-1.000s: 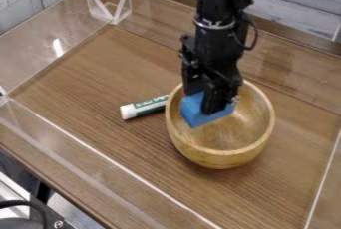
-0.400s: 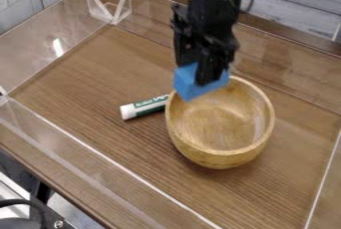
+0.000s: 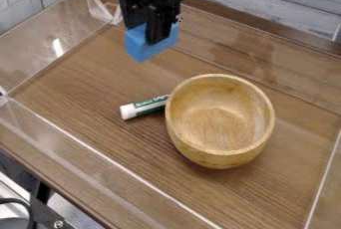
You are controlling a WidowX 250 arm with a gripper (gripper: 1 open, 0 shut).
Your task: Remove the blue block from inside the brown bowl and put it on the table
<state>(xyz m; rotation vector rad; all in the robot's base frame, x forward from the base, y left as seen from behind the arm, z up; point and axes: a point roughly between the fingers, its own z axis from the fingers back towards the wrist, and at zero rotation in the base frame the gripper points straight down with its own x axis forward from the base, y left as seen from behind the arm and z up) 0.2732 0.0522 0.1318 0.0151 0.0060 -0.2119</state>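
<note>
My gripper is going to let go of the blue block on the table (image 3: 90, 114) between the white tube and the clear plastic side.
The blue block (image 3: 143, 45) hangs in the air over the back left part of the table (image 3: 80, 89), well clear of the surface. My gripper (image 3: 150, 32) is shut on the block from above, its black fingers covering the block's upper half. The brown bowl (image 3: 220, 119) stands on the table to the right and nearer the camera, with nothing inside it. Block and gripper are well apart from the bowl.
A small white tube with green print (image 3: 144, 107) lies on the table just left of the bowl's rim. Low clear plastic walls (image 3: 40, 34) edge the tabletop, with a clear bracket (image 3: 104, 7) at the back left.
The gripper has lifted the blue block out of the bowl and carried it up and to the left, away from the bowl. Bowl and tube have stayed put.
</note>
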